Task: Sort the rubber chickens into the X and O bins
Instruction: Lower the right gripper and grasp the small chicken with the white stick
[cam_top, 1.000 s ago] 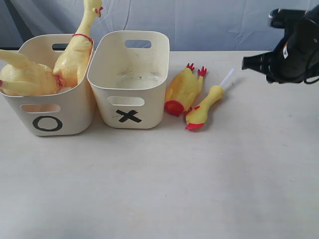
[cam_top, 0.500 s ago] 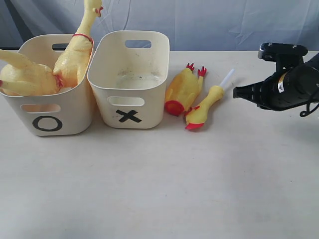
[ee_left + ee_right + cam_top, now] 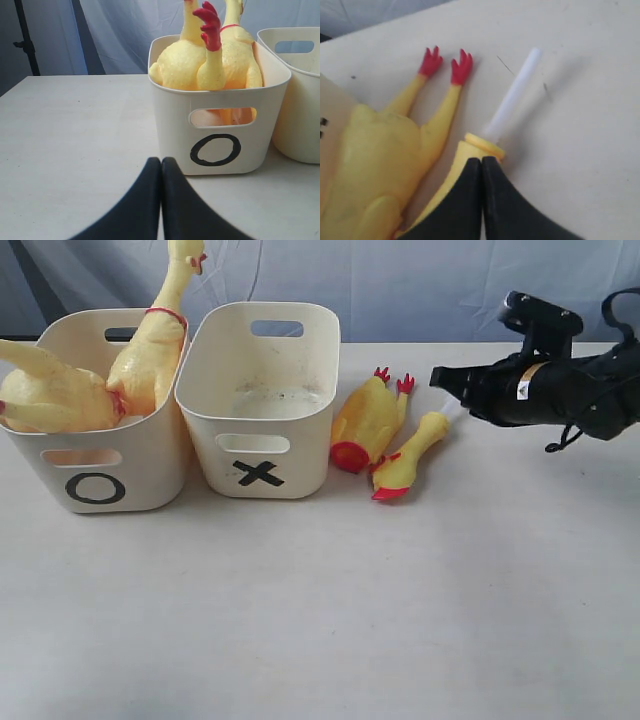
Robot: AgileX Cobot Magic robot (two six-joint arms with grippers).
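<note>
Next, I open my shut right gripper, which hovers by the slim chicken's white tube, then move it toward the red end and take the yellow body [image 3: 410, 456].
Two large long-necked rubber chickens [image 3: 140, 360] [image 3: 200, 65] stand in the O bin [image 3: 100, 485] [image 3: 215, 150] at the left. Beside it the X bin [image 3: 260, 475] holds no chicken that I can see. Right of that bin lie two smaller chickens on the table: a stubby one [image 3: 368, 420] [image 3: 375, 170] with red feet, and a slim one [image 3: 410, 455] [image 3: 465, 155] with a white tube [image 3: 512, 97]. My right gripper [image 3: 437, 376] [image 3: 481, 160] hovers shut, empty, over the slim chicken's tube end. My left gripper [image 3: 161, 161] is shut in front of the O bin.
A pale cloth backdrop [image 3: 400, 280] hangs behind the table. A dark stand [image 3: 25, 42] rises at the table's far side in the left wrist view. Bare tabletop [image 3: 320, 620] stretches in front of the bins.
The right arm has come down and moved left from the upper right edge toward the slim chicken's tube. Its jaws have stayed shut. Chickens and bins have not moved.
</note>
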